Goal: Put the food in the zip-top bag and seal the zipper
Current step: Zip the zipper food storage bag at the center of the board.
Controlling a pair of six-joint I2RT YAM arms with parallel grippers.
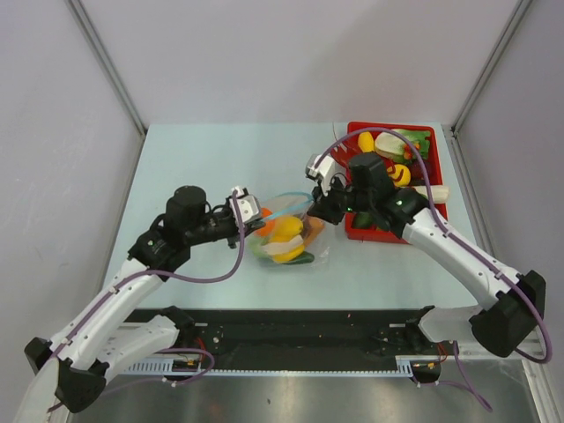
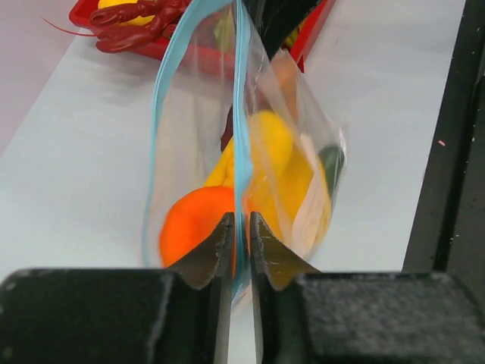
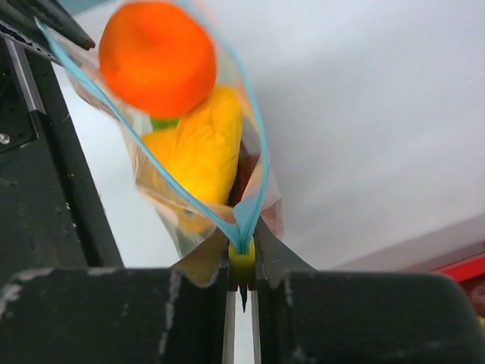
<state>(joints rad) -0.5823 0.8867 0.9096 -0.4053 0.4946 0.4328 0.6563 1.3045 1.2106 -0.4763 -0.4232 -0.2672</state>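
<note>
The zipper's far edge bows outside my left gripper's fingers, so it should open and pinch both zipper edges together [image 2: 242,189] before sealing the bag.
The clear zip-top bag [image 1: 286,236] lies mid-table, held up between both grippers. Inside are the orange ball [image 2: 193,225], yellow pepper [image 2: 279,163], a dark green cucumber [image 1: 298,259] and more food. My left gripper [image 1: 250,211] is shut on the light blue zipper [image 2: 242,114] at the bag's left end. My right gripper [image 1: 324,198] is shut on the zipper [image 3: 250,205] at the right end, with a small yellow slider [image 3: 242,263] between its jaws. The zipper still gapes open between the two grips; in the right wrist view the orange ball [image 3: 158,57] shows through the mouth.
A red tray [image 1: 356,227] with several more toy foods stands at the back right, right behind my right arm. A red toy lobster [image 2: 136,21] lies on it. The black rail [image 1: 291,326] runs along the near edge.
</note>
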